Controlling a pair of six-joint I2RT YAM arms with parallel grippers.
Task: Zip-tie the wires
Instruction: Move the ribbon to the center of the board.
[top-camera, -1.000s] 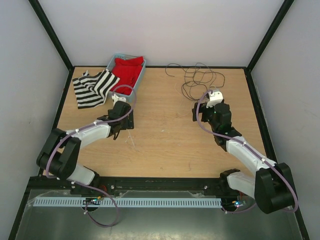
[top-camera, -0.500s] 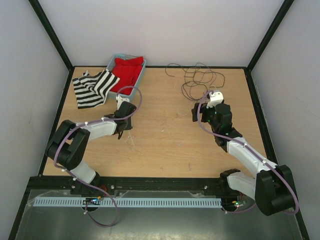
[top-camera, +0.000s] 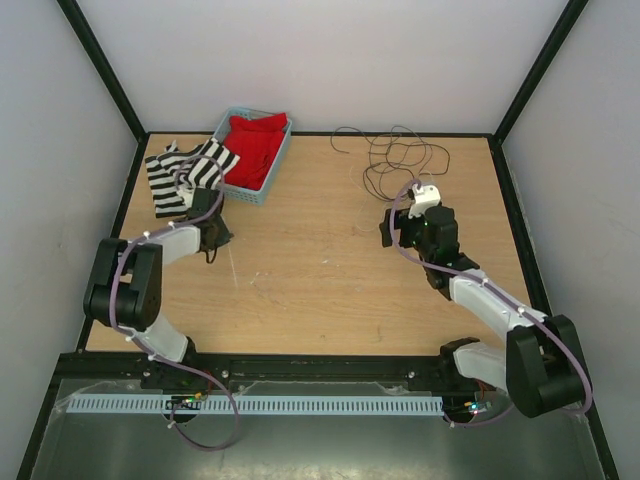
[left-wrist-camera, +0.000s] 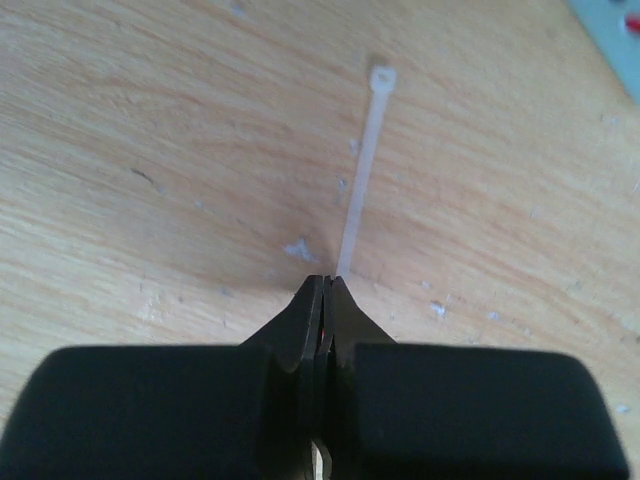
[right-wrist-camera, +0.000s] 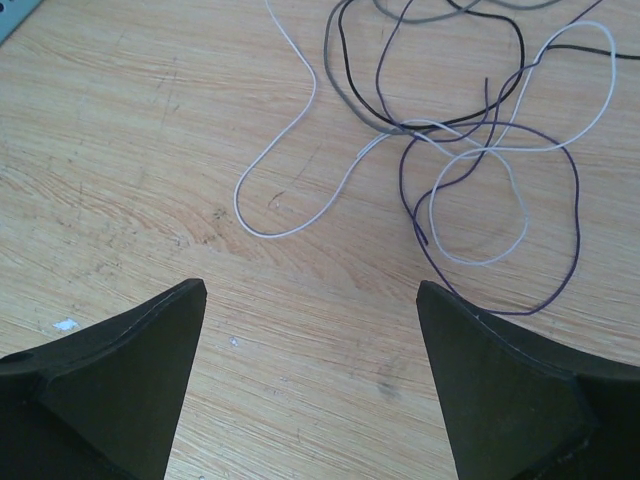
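The pale wire has its loose end (top-camera: 343, 178) on the side toward the blue basket. My right gripper goes there next and closes on it.
The zip tie (left-wrist-camera: 360, 170), a thin white strip with its head at the far end, stretches over the wood straight ahead from my left gripper (left-wrist-camera: 327, 280). The jaws are shut on its middle, and a pale sliver shows between them lower down. From above, the left gripper (top-camera: 214, 242) sits just below the striped cloth, with the zip tie (top-camera: 234, 268) trailing toward the near side. The wires (right-wrist-camera: 450, 140), dark, purple and pale strands in loose loops, lie ahead of my right gripper (right-wrist-camera: 312, 290). It is open and holds nothing. From above, the wires (top-camera: 395, 155) curl at the table's back right, beyond the right gripper (top-camera: 408, 218).
A blue basket (top-camera: 283, 150) holding a red cloth stands at the back left. Beside it a black-and-white striped cloth (top-camera: 170, 180) lies close behind my left gripper. A black frame edges the wooden table (top-camera: 320, 300).
My left gripper has shut on the zip tie's middle and swung left toward the striped cloth, taking the zip tie with it. The right gripper has barely shifted.
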